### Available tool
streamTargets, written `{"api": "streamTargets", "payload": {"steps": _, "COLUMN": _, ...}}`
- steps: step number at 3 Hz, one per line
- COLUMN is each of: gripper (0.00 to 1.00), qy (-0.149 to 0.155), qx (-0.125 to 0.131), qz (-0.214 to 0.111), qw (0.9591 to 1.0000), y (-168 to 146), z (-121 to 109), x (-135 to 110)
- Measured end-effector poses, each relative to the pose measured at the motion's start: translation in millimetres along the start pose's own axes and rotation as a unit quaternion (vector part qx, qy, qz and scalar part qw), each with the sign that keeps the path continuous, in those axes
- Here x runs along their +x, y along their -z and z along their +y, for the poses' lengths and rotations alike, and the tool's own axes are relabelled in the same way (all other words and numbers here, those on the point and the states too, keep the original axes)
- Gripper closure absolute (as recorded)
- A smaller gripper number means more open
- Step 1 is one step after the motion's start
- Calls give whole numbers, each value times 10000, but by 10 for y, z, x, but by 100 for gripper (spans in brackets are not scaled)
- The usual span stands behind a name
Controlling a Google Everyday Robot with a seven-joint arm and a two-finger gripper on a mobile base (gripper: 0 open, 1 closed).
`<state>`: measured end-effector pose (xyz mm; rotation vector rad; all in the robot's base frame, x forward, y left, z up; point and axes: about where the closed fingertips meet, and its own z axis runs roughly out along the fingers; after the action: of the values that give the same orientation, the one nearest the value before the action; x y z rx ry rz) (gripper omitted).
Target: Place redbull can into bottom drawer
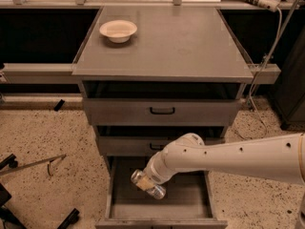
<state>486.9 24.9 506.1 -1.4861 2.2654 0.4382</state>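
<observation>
My gripper will let go of the redbull can on the open bottom drawer's inside (150, 180), close to the middle, toward the cabinet.
The redbull can (153, 190), a slim silver can, is held tilted in my gripper above the open bottom drawer (190, 202), left of the middle. My gripper (147, 182) reaches over the drawer from the right at the end of the white arm (228, 156) and sits around the can's middle. The can's two ends stick out on either side of it. I cannot tell whether the can touches the drawer floor.
A cream bowl (118, 30) stands at the back left of the grey cabinet top (181, 42). Two shallower drawers with black handles (162, 111) sit above the open one. Black stand legs (28, 165) lie on the speckled floor at left. A cable (267, 56) hangs at right.
</observation>
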Motion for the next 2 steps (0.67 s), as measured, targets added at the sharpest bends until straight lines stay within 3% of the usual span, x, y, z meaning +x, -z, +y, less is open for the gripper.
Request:
{"api": "streamTargets", "payload": {"steps": 1, "gripper": 100, "qy": -62, "qx": 76, "qz": -65, "qw": 9999, "y": -86, "z": -36, "x": 62}}
{"api": "streamTargets", "payload": {"steps": 2, "gripper": 100, "qy": -284, "qx": 134, "qz": -55, "qw": 9995, "y": -685, "z": -145, "x": 433}}
